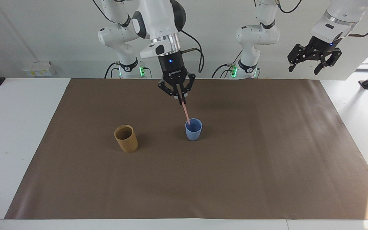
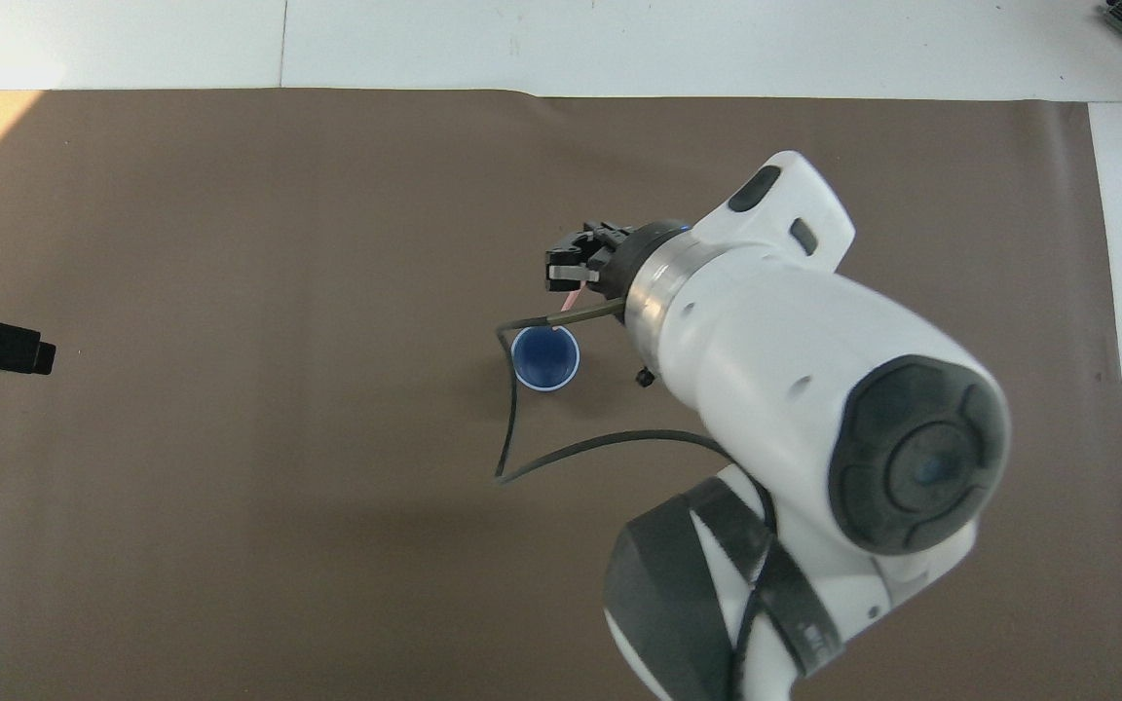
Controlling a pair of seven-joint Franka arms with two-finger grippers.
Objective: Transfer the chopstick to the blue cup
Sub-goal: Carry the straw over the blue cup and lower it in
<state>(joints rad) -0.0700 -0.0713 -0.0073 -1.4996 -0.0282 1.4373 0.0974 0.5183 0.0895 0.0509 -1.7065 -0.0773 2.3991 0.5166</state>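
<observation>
The robot's right gripper needs to release the pale-pink straw inside the blue cup [image 2: 546, 367], so that it leans on the cup's rim.
My right gripper [image 1: 181, 101] is shut on a thin pale-pink straw [image 1: 186, 113] and holds it tilted over the small light-blue cup [image 1: 193, 131] in the middle of the brown mat. The straw's lower tip is at the cup's mouth. In the overhead view the right gripper [image 2: 569, 283] hangs over the blue cup [image 2: 543, 360], and a short piece of the straw [image 2: 574, 293] shows under it. My left gripper [image 1: 306, 66] is open and empty, raised high over the left arm's end of the table, waiting. Its tip shows in the overhead view [image 2: 35, 355].
A tan-brown cylindrical cup [image 1: 126, 139] stands on the brown mat [image 1: 235, 179] toward the right arm's end of the table, beside the blue cup. In the overhead view my right arm hides it. A black cable [image 2: 507, 419] loops from the right wrist.
</observation>
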